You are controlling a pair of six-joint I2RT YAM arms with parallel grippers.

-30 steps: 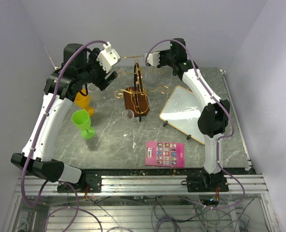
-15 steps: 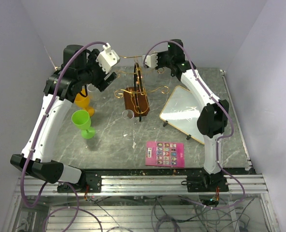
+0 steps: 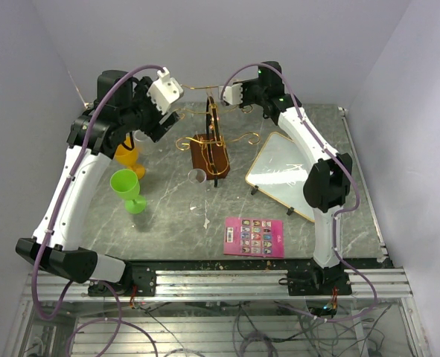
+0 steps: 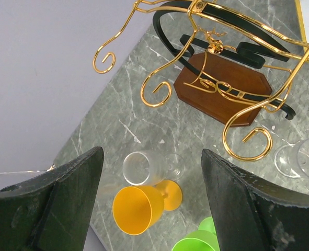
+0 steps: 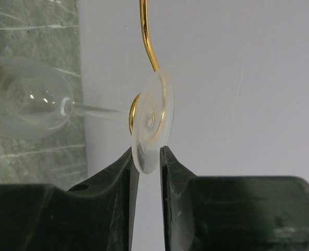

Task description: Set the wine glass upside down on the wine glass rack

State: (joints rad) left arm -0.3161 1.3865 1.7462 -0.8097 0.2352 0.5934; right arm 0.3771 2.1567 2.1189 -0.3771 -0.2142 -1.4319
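Observation:
Next, my left gripper moves to the rim of the clear glass (image 3: 136,135) (image 4: 126,178) that stands just behind the orange cup, toward the rack, and closes there.
The clear wine glass (image 5: 29,104) hangs bowl down, its stem caught in a curled arm of the gold wire wine glass rack (image 5: 146,36). Its round foot (image 5: 151,123) rests on the scroll. My right gripper (image 5: 146,151) is up at that arm, its jaws parted a little around the foot's lower edge. The left finger touches the foot and a thin gap shows at the right finger. The rack (image 3: 212,141) stands on its brown block base at the table's back. My left gripper (image 4: 151,151) hovers left of the rack, wide open and empty.
Below the left gripper stand an orange cup (image 4: 141,206), a green cup (image 3: 126,186) and a clear glass (image 4: 144,167). Another clear glass (image 3: 197,176) sits before the rack base. A whiteboard (image 3: 287,175) lies at the right, a pink card (image 3: 254,236) near the front.
My right gripper's jaws have eased apart around the glass foot, and that arm has shifted slightly. The left arm has stayed still.

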